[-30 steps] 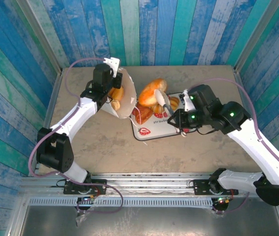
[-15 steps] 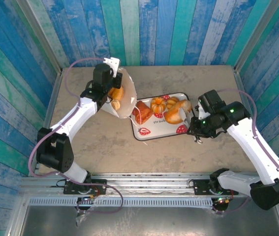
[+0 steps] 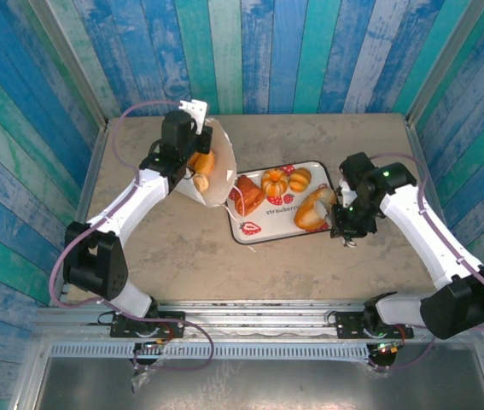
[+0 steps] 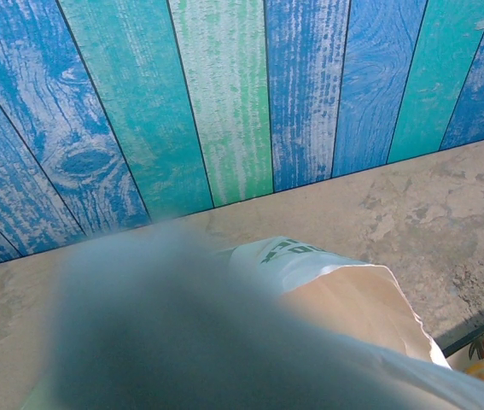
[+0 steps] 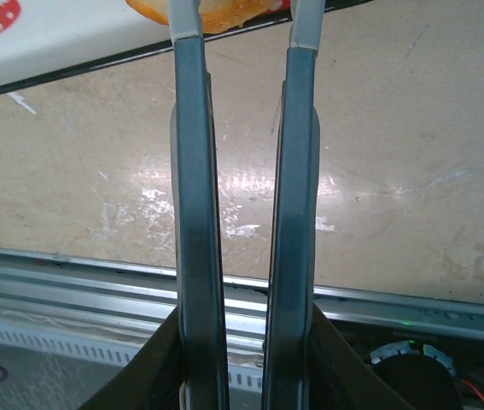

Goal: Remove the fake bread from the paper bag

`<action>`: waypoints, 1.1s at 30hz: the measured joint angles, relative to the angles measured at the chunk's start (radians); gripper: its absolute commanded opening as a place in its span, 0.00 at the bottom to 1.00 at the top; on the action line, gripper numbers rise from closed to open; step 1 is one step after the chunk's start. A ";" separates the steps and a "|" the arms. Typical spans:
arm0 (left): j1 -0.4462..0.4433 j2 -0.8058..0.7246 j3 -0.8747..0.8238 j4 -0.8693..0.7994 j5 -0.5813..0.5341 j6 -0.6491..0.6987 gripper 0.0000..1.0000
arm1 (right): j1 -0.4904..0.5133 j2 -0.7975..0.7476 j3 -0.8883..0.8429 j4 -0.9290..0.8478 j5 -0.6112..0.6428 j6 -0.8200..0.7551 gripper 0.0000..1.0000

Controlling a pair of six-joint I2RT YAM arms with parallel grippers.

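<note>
I should use my right gripper to set the long golden loaf down on the strawberry-print tray's end (image 3: 314, 211), closer to me than the round rolls.
The white paper bag (image 3: 216, 175) lies tilted open on the table, two golden pieces of fake bread (image 3: 201, 164) showing in its mouth. My left gripper (image 3: 192, 141) is shut on the bag's back rim; in the left wrist view the paper bag (image 4: 344, 286) sits under a dark blur. My right gripper (image 3: 330, 211) is shut on a long golden loaf (image 3: 313, 208) low over the right end of the strawberry-print tray (image 3: 263, 229). The right wrist view has the fingers (image 5: 189, 128) pinching the loaf (image 5: 224, 12) at their tips. Three more rolls (image 3: 273, 182) rest on the tray.
Blue and green plank walls close in the back and both sides. A metal rail (image 5: 96, 282) runs along the table's near edge, just below the right gripper. Bare tabletop (image 3: 182, 256) lies in front of the bag and tray.
The right gripper has carried the long loaf from above the tray's middle rightward and down to the tray's right end. The left arm and bag have not moved.
</note>
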 measured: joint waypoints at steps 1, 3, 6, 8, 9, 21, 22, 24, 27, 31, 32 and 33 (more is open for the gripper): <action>0.000 0.000 -0.001 0.002 0.000 0.000 0.00 | -0.004 0.003 0.001 -0.004 0.002 -0.007 0.12; 0.000 0.000 -0.001 0.005 0.003 0.000 0.00 | -0.011 0.008 0.005 -0.008 0.003 -0.018 0.14; 0.000 0.000 -0.002 0.005 0.008 -0.001 0.00 | -0.017 0.020 0.009 -0.014 0.004 -0.034 0.15; 0.000 0.000 -0.002 0.005 0.010 -0.001 0.00 | -0.020 0.033 0.010 -0.015 0.004 -0.043 0.16; 0.000 0.000 -0.003 0.006 0.011 -0.001 0.00 | -0.022 0.041 0.011 -0.016 0.004 -0.048 0.16; 0.000 0.000 -0.010 0.013 0.019 -0.004 0.00 | -0.040 0.111 0.054 -0.022 0.030 -0.092 0.28; 0.000 0.000 -0.010 0.013 0.019 -0.004 0.00 | -0.042 0.119 0.055 -0.022 0.030 -0.096 0.29; 0.000 0.000 -0.010 0.013 0.019 -0.004 0.00 | -0.045 0.138 0.057 -0.020 0.034 -0.104 0.33; 0.000 0.000 -0.010 0.013 0.019 -0.004 0.00 | -0.048 0.156 0.064 -0.016 0.037 -0.113 0.38; 0.000 0.000 -0.011 0.013 0.025 -0.004 0.00 | -0.055 0.163 0.077 -0.013 0.036 -0.124 0.42; 0.000 0.000 -0.011 0.013 0.026 -0.004 0.00 | -0.056 0.164 0.079 -0.012 0.036 -0.126 0.43; 0.000 0.000 -0.011 0.013 0.026 -0.004 0.00 | -0.058 0.167 0.082 -0.012 0.036 -0.126 0.44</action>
